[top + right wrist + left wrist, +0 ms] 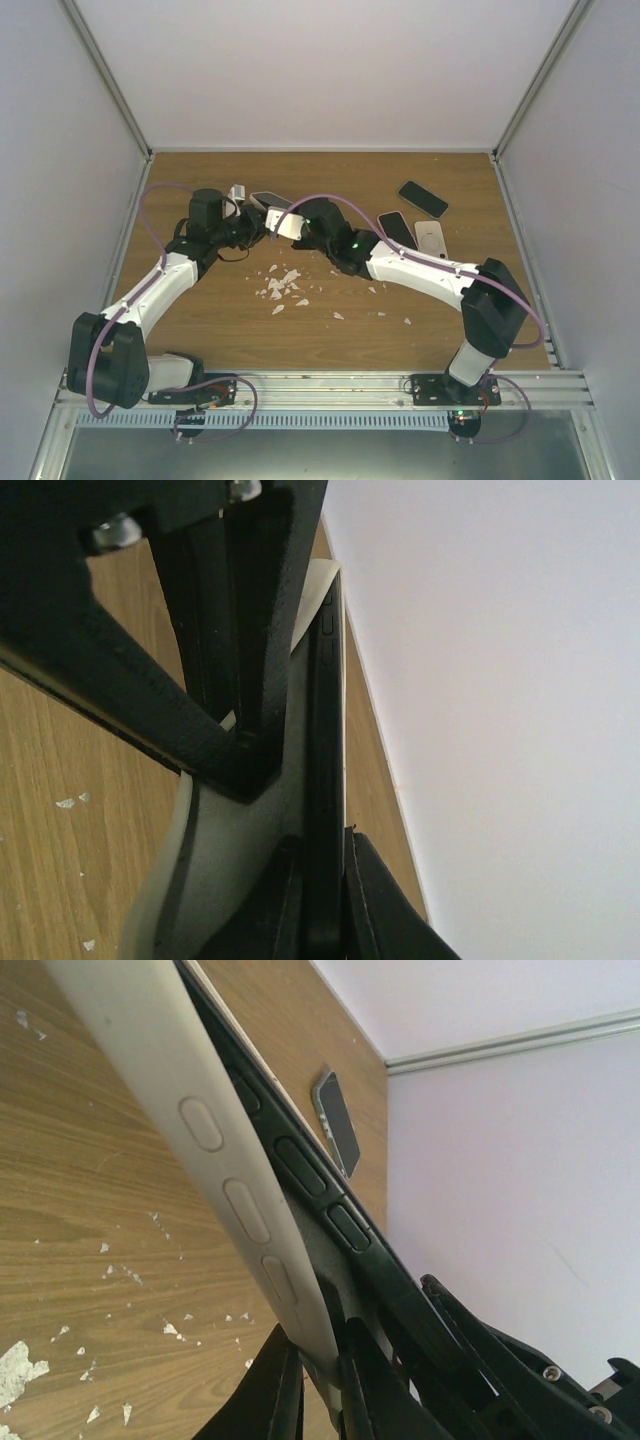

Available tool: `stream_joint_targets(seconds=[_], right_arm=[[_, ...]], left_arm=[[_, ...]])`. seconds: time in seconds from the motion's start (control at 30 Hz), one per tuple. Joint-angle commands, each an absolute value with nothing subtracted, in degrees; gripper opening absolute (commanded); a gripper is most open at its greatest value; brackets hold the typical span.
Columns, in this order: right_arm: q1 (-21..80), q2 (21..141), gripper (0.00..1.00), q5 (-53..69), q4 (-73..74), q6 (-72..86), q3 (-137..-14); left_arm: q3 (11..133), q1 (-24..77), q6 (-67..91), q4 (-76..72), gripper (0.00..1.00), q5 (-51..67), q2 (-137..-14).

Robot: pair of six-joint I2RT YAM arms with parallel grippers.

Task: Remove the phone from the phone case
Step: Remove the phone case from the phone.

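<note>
The robot's left gripper needs to release the cream phone case on the bare wood (247, 215) below itself, behind the white flakes.
The cream phone case (283, 226) with the black phone half out of it is held in the air between both grippers, above the back middle of the table. My left gripper (320, 1360) is shut on the case's (215, 1160) lower edge. The phone (300, 1165) has lifted away from the case along the side with the buttons. My right gripper (322, 880) is shut on the phone's (325, 730) thin edge, and the case (225, 860) bows away to its left. In the top view the left gripper (262, 222) and the right gripper (305, 228) face each other.
Several other phones lie on the wooden table: a black one (423, 198), a dark one (397, 230) and a white one (431, 238) at the back right. White flakes (283, 285) litter the middle. White walls enclose the table.
</note>
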State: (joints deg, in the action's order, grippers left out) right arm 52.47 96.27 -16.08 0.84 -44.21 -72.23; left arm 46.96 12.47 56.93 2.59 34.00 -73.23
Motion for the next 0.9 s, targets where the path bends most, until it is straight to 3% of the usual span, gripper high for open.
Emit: stream_joint_targets(seconds=[0.0, 0.87], right_arm=[[49.0, 89.8, 0.0, -20.5, -2.3, -41.2, -77.0], [43.6, 86.6, 0.0, -17.0, 1.9, -35.9, -80.1]], left_arm=[[46.2, 11.2, 49.0, 9.2, 0.0, 23.3, -72.9], [47.7, 11.2, 40.3, 14.6, 0.0, 10.3, -72.9]])
